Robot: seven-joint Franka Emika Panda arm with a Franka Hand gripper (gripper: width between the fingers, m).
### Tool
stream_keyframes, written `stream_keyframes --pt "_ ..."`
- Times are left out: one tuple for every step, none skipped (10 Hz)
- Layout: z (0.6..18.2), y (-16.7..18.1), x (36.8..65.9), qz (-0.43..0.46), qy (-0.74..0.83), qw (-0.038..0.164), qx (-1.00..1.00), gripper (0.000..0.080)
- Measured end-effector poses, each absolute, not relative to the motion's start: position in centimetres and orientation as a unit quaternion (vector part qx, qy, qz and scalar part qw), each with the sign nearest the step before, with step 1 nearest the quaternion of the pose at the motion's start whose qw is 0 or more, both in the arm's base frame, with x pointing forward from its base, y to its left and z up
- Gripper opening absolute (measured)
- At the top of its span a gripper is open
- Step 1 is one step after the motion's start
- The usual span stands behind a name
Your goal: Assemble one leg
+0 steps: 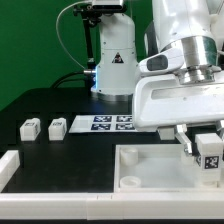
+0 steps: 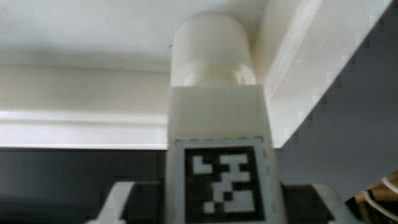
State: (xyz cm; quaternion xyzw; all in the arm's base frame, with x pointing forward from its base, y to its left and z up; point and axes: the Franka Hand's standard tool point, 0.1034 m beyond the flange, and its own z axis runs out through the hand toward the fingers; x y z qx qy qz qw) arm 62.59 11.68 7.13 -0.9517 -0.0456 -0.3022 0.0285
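My gripper is at a slant against the leg standing at the corner of the tray-like piece. Next, I open, straighten up above the leg and take it by its top end [image 1: 209, 139].
My gripper [image 1: 207, 148] is shut on one leg [image 1: 211, 151], a small white block with a black-and-white tag, at the exterior view's right. It holds the leg over the right rim of the large white tray-like piece [image 1: 130, 160]. In the wrist view the leg [image 2: 217, 110] stands between my fingers [image 2: 121, 203], with its tag face toward the camera. Its rounded end points at the white tray-like piece [image 2: 71, 100] and is close to or touching an inner corner. Two more legs [image 1: 30, 127] [image 1: 56, 127] lie at the exterior view's left.
The marker board [image 1: 110, 123] lies behind the tray-like piece, in front of the arm's base [image 1: 113, 70]. A white raised block [image 1: 8, 166] sits at the front of the exterior view's left. A green backdrop stands behind the black table.
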Motion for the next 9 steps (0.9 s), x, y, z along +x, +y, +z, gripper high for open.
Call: stream_keyframes --pt "6.90 11.68 62.48 -0.296 -0.046 0.029 -0.954 0.0290" --pt "6.87 11.67 62.46 -0.296 -0.046 0.029 -0.954 0.0462" --pt "6.84 11.66 62.45 -0.296 -0.046 0.029 -0.954 0.0581" --pt "6.81 11.66 62.44 -0.295 -0.046 0.029 -0.954 0.0581" --pt "6.79 11.66 62.43 -0.295 -0.046 0.029 -0.954 0.0636" --pt "6.78 11.66 62.43 -0.295 -0.046 0.029 -0.954 0.0646" --pt "6.77 11.65 62.42 -0.295 -0.046 0.029 -0.954 0.0646" --pt "6.75 11.65 62.41 -0.295 -0.046 0.029 -0.954 0.0649" --pt "6.74 11.65 62.41 -0.295 -0.046 0.029 -0.954 0.0649"
